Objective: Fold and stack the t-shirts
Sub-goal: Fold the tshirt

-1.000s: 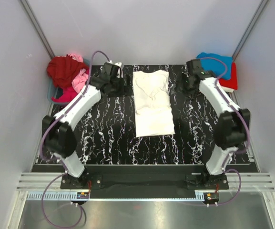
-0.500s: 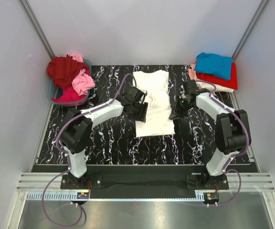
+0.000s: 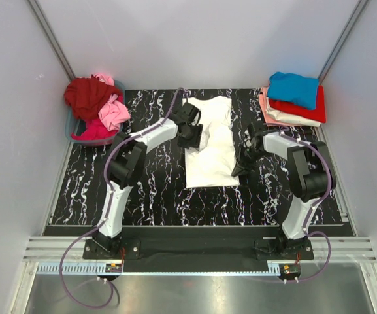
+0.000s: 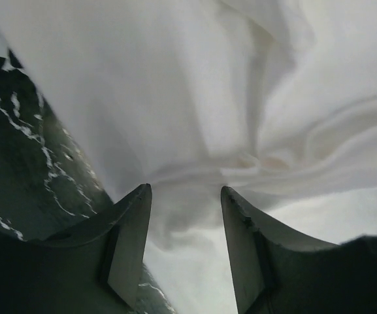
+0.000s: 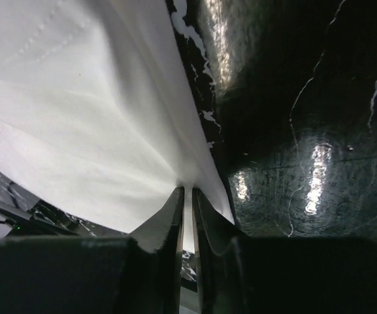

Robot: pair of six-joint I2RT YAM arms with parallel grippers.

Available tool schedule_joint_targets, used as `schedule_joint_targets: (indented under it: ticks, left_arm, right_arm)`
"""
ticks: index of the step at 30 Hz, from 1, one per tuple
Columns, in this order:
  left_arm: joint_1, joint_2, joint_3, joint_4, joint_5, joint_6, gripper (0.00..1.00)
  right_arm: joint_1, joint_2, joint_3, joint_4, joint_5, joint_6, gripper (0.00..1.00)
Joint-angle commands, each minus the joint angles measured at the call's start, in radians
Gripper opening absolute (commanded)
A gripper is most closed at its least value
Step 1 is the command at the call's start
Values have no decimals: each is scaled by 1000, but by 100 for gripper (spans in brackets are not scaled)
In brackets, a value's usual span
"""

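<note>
I should open my right gripper, pinching a thin fold above the white t-shirt's bottom corner, and take that corner itself (image 3: pixel 238 184) before folding.
A white t-shirt (image 3: pixel 215 147) lies lengthwise in the middle of the black marbled table (image 3: pixel 149 190). My left gripper (image 3: pixel 191 134) sits at the shirt's left edge. In the left wrist view its jaws (image 4: pixel 185 193) stand half apart, with white cloth (image 4: pixel 195 98) lying loose beneath them. My right gripper (image 3: pixel 240 163) is at the shirt's lower right edge. In the right wrist view it (image 5: pixel 188 191) is pinched shut on a thin fold of the white hem (image 5: pixel 97 131).
A folded stack stands at the back right: blue (image 3: pixel 294 88) over red (image 3: pixel 310 104) over salmon (image 3: pixel 285 118). At the back left a blue basket (image 3: pixel 68 127) holds loose dark red (image 3: pixel 87 95), pink (image 3: pixel 113 114) and magenta (image 3: pixel 93 133) shirts. Grey walls close in both sides.
Both arms came forward from the table's back to the white shirt's sides, and the right gripper closed on its edge. The shirt's left edge is still nearly straight.
</note>
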Motion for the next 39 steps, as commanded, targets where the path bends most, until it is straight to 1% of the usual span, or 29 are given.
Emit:
schedule_joint_targets:
  ticks: [1,3,4,6,7,8,9,10,11,12,13,15,16,17,18,19,20,21,22,24,25,26,28,29,30,32,36,39]
  left_arm:
    - [48,49,79,-61,-12,22,52]
    - [57,58,117,-89,-17,23,52]
    - [60,54,126,-98,-17,23,52]
    - [59,2,125,-106,-29,19,54]
    - [56,-24,94,-101,-40,10,59]
    - [53,-55,76,-97,-52,3,64]
    - [50,-121,58,-90,-74,-1,67]
    - [41,-155,21,-92,-74,-9,75]
    - [36,-188,-1,-90,-106,-15,78]
    - [27,-253,-22,-87,-121,-21,81]
    - [22,-285,-71,-87,-127,-29,84]
    - [11,-380,-133,-83,-144,-49,87]
    - [-1,-411,-210,-75,-146,-69,87]
    - [-10,-476,-257,-49,-150,-81,88]
    - [-18,-507,-307,-29,-143,-95,88]
    - [-38,-537,-408,-9,-135,-127,87]
    - [-48,-595,-459,47,-126,-147,87]
    - [-68,-621,-513,80,-91,-167,87]
    - [-78,-644,-607,112,-83,-206,87]
    - [-110,-698,-694,211,-39,-250,85]
    - [-121,-710,-763,244,-32,-283,85]
    - [-130,-725,-795,305,-26,-300,85]
    - [-147,-735,-875,366,-3,-349,84]
    - [-151,-738,-898,427,9,-363,83]
    - [-157,-739,-941,457,21,-377,83]
    - [-160,-738,-973,524,26,-415,82]
    - [-168,-727,-1013,565,8,-449,81]
    - [-183,-718,-1030,594,-5,-474,79]
  right_arm:
    - [-4,-6,-36,37,16,2,18]
    - [-6,-9,-25,30,13,5,25]
    - [-6,-9,-18,19,8,4,38]
    - [-5,-14,22,-1,5,-11,55]
    - [-4,-32,38,-24,8,-14,66]
    - [-5,-48,65,-34,14,-16,70]
    - [-6,-65,79,-56,27,-19,74]
    - [-6,-103,93,-67,31,-19,77]
    - [-6,-123,116,-77,36,-19,81]
    - [-6,-143,124,-97,42,-18,83]
    - [-4,-184,134,-108,50,-19,86]
    - [-6,-227,128,-130,69,-19,89]
    - [-4,-267,110,-134,77,-19,89]
    - [-4,-288,95,-137,95,-12,91]
    - [-4,-310,76,-137,105,-5,91]
    - [-5,-342,35,-139,112,2,92]
    - [-6,-355,9,-136,119,21,91]
    - [-4,-365,-17,-116,116,30,91]
    - [-5,-378,-66,-104,108,41,90]
    - [-6,-376,-106,-73,97,47,87]
    - [-4,-373,-134,-65,97,47,86]
    - [-5,-367,-146,-56,99,48,85]
    - [-6,-349,-175,-30,97,51,80]
    - [-4,-338,-180,-24,103,51,78]
    - [-4,-315,-185,-12,105,50,77]
    - [-6,-290,-197,4,112,53,74]
    - [-7,-218,-206,50,116,59,66]
    - [-13,-177,-225,86,110,67,53]
